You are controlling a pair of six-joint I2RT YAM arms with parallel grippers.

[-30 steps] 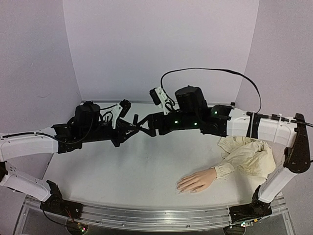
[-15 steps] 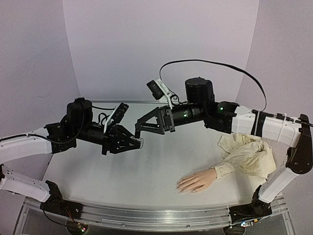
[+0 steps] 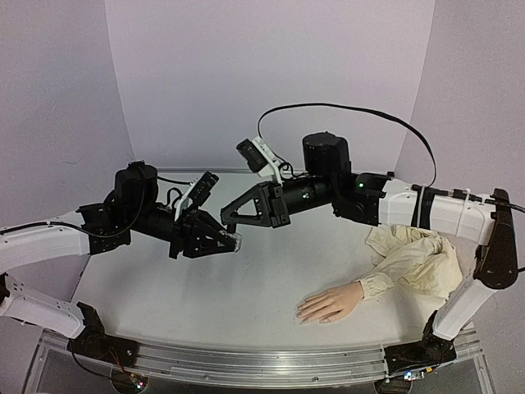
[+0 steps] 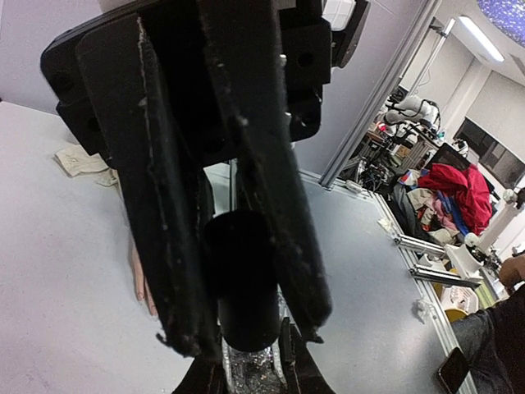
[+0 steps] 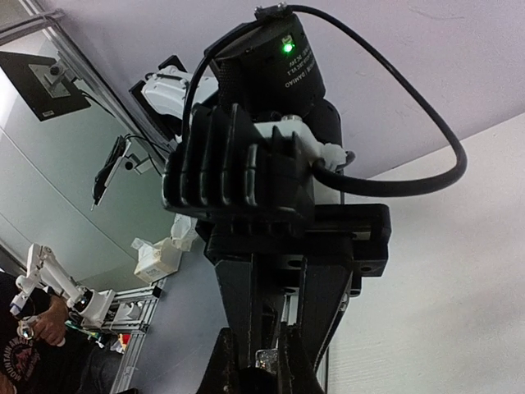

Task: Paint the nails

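Next, I set the small polish bottle down with my right gripper on the bare middle of the table (image 3: 253, 227), behind the mannequin hand.
My left gripper (image 3: 229, 240) hangs above the table's left middle, shut on a small glittery polish bottle (image 4: 246, 371). The bottle's black cap (image 4: 240, 283) points at my right gripper (image 3: 227, 218). That gripper reaches in from the right and is shut on the cap. The right wrist view shows the bottle's glass (image 5: 269, 359) just beyond my right gripper (image 5: 262, 379). The skin-coloured mannequin hand (image 3: 330, 304) lies palm down at the front right, away from both grippers. Its nails (image 3: 301, 314) point left and are too small to make out. The left wrist view shows two of its fingers (image 4: 141, 283).
The hand's cream cloth sleeve (image 3: 418, 263) lies bunched at the right, below my right forearm. White walls close the back and sides. A metal rail (image 3: 254, 365) runs along the near edge.
My left gripper carried the bottle forward and down. My right gripper followed to the left and closed from open onto the cap.
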